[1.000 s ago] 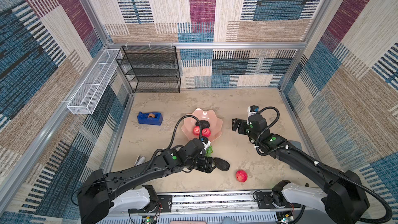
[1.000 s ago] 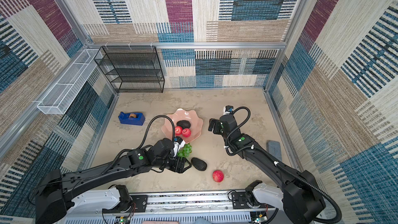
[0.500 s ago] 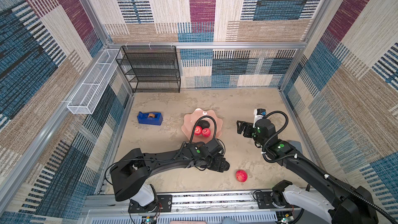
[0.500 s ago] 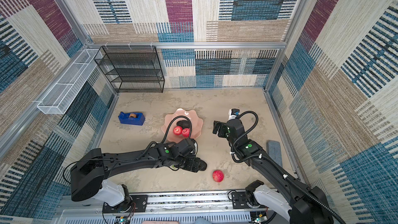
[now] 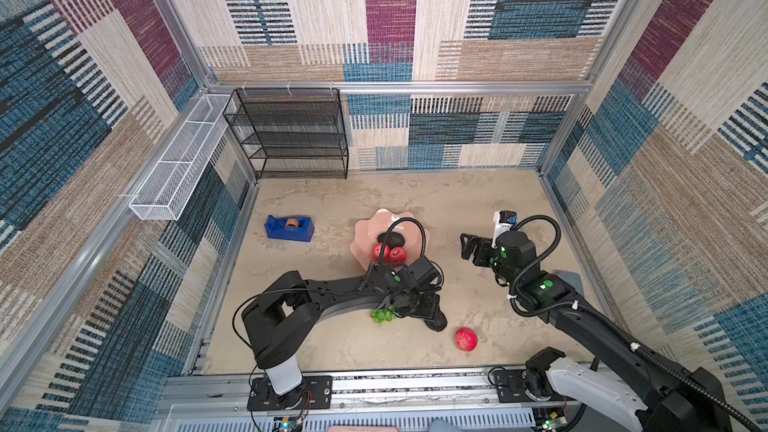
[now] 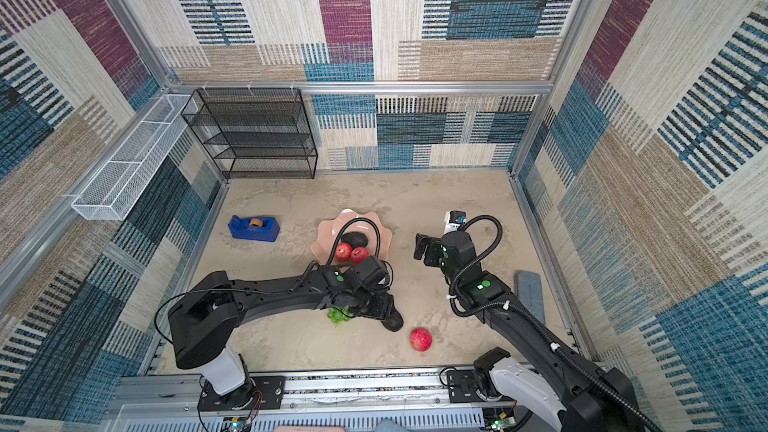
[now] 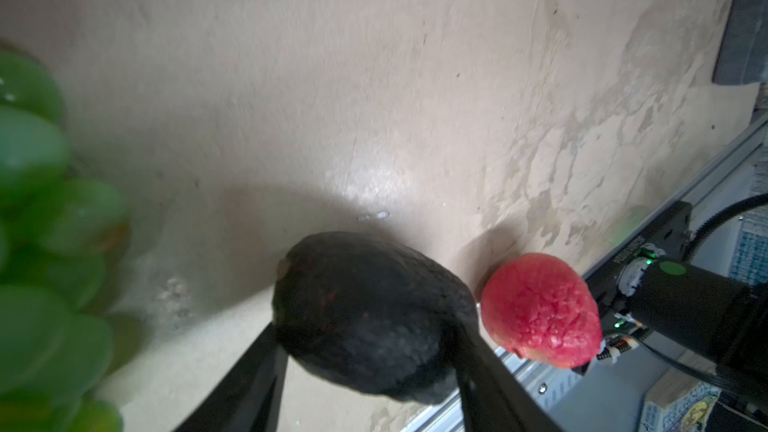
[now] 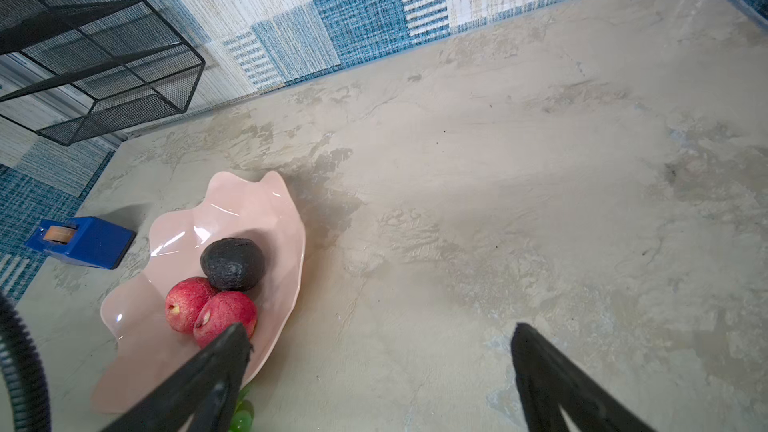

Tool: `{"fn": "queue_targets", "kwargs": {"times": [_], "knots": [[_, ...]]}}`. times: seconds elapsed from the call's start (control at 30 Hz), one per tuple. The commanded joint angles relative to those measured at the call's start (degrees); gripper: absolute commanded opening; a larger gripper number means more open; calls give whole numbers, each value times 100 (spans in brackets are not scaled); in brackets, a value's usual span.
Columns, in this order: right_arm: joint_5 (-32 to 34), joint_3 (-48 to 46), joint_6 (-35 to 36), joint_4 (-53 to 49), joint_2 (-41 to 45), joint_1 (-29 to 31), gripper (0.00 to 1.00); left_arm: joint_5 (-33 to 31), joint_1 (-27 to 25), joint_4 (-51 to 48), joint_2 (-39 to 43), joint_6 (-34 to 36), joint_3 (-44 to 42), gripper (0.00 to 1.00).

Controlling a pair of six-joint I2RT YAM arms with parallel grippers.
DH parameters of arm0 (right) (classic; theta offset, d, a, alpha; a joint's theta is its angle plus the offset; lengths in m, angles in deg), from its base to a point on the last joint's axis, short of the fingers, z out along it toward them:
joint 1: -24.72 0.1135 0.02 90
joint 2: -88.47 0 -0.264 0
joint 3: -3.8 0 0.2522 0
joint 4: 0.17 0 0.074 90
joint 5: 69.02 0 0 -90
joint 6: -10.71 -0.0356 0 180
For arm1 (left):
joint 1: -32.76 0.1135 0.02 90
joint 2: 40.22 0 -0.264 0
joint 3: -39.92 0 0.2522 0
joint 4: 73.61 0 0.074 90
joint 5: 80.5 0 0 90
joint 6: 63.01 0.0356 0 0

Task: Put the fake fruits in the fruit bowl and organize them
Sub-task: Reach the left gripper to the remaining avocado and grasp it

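Observation:
The avocado lies slanted across my left fingers, so I will open, align them lengthwise and close on its long sides [image 7: 396, 252] before lifting.
A dark bumpy avocado [image 7: 370, 313] lies on the table near the front, and my left gripper [image 7: 368, 338] has a finger against each side of it; both top views show that gripper [image 5: 428, 309] low over the avocado [image 6: 392, 321]. Green grapes [image 5: 382, 316] lie just left of it, partly under the arm. One red apple [image 5: 466, 339] sits loose to the right. The pale-pink fruit bowl [image 5: 361, 234] holds two red apples [image 8: 187, 301] [image 8: 224, 313] and a second avocado [image 8: 232, 263]. My right gripper [image 8: 380, 330] hangs open and empty to the right of the bowl.
A blue tape dispenser [image 5: 289, 227] stands left of the bowl. A black wire shelf [image 5: 291, 135] fills the back left corner, with a white wire basket [image 5: 178, 160] on the left wall. A grey-blue pad [image 6: 530, 290] lies by the right wall.
My left gripper moved right from beside the grapes to the avocado and closed its fingers around it. The right gripper drifted a little to the right, still open.

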Motion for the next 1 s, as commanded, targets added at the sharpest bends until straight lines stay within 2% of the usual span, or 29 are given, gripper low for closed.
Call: {"fn": "queue_targets", "kwargs": {"times": [0.0, 0.1, 0.4, 0.43, 0.53, 0.6, 0.73, 0.97], "knots": [[39, -14, 20, 113, -3, -7, 100, 101, -14, -206, -41, 180, 20, 50], [43, -30, 27, 122, -6, -20, 100, 162, 4, -103, 62, 231, -10, 45], [-5, -29, 42, 163, -28, -53, 100, 317, 283, -40, 418, 414, -99, 43], [-10, -27, 50, 157, -33, -53, 100, 323, 301, -76, 415, 445, -73, 46], [-6, -15, 60, 122, -10, -54, 100, 320, 302, -428, 389, 514, 72, 65], [-1, -22, 58, 103, 31, -60, 100, 407, 278, -582, 434, 476, 38, 72], [14, -63, 49, 68, 88, -62, 100, 396, 87, -599, 585, 306, -182, 76], [-43, -98, 9, 67, 146, -62, 100, 344, -72, -606, 201, 203, -115, 75]]}}
